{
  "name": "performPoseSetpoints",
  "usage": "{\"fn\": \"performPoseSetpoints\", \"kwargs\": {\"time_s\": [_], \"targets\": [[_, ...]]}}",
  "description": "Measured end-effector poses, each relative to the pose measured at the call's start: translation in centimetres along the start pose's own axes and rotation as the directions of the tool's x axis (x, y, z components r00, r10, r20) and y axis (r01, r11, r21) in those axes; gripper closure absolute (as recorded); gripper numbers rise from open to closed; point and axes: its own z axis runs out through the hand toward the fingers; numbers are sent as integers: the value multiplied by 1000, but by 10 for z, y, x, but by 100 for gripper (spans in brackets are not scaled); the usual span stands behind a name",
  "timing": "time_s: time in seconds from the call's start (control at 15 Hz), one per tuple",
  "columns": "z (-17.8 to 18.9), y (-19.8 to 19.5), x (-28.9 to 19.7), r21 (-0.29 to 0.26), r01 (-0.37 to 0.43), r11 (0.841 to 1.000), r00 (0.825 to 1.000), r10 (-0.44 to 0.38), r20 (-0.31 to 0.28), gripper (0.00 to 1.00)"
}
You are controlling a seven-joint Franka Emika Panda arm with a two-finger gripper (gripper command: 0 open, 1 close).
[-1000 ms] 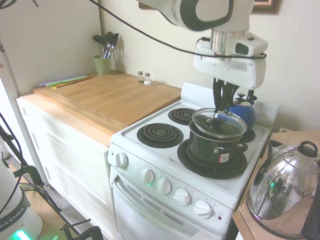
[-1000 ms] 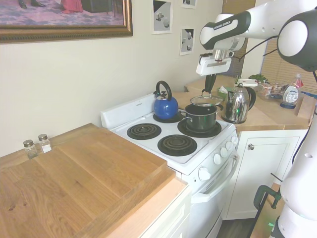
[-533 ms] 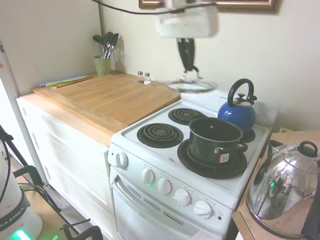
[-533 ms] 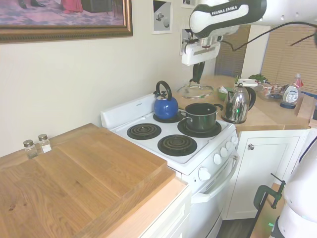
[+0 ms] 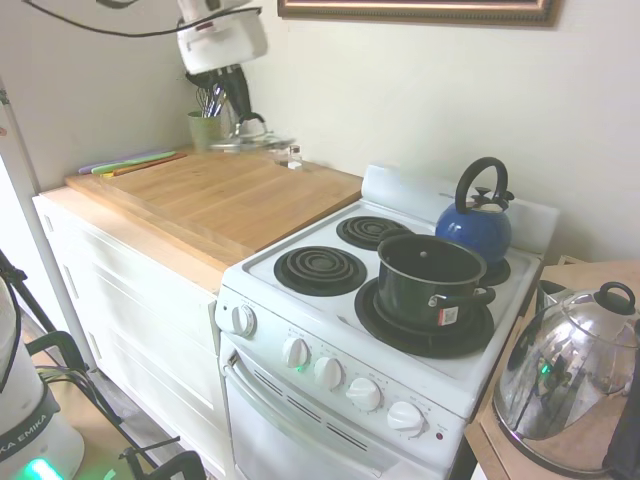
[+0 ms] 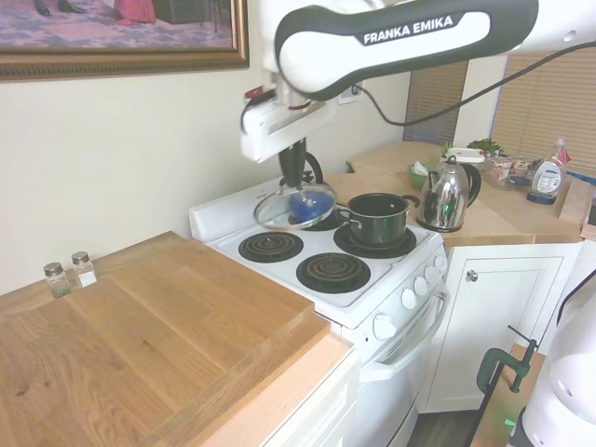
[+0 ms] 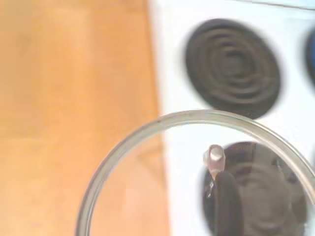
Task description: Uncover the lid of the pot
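Note:
The robot's gripper should set the glass lid down on the wooden counter [image 5: 267, 207] [image 7: 115, 110] between the shakers and the stove's edge.
The dark pot [image 5: 432, 280] stands uncovered on the stove's front right burner, also seen as the pot [image 6: 377, 216] from the other side. The glass lid [image 5: 250, 141] with its metal rim hangs in the air, well away from the pot, over the seam between the stove and the wooden counter. My gripper [image 5: 240, 112] is shut on the lid's black loop handle. From the opposite side, the gripper [image 6: 293, 179] holds the lid [image 6: 279, 210] slightly tilted. In the wrist view the lid rim [image 7: 147, 129] arcs over wood and burners, its handle [image 7: 225, 199] blurred.
A blue kettle [image 5: 480, 222] sits on the back right burner. A shiny steel kettle [image 5: 570, 375] stands on the counter right of the stove. The wooden counter [image 5: 215, 195] holds a green utensil cup [image 5: 205, 128] and two shakers [image 6: 70, 273].
The arm has carried the lid up off the pot and sideways across the stove towards the wooden counter. The pot has stayed in place, now uncovered.

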Motion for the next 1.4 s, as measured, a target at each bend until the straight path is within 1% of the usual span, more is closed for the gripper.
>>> {"fn": "performPoseSetpoints", "kwargs": {"time_s": [0.13,0.4,0.6,0.8,1.07,1.4], "targets": [[26,-34,-17,-22,15,1000,1000,-14,9,100],[78,-101,-7,-43,37,998,997,-33,74,100],[112,-132,-11,-55,62,997,993,-56,104,100],[140,-147,-13,-76,71,995,991,-62,120,100],[155,-149,0,-90,49,995,991,-38,125,100],[182,-151,7,-114,41,993,990,-25,137,100]]}}
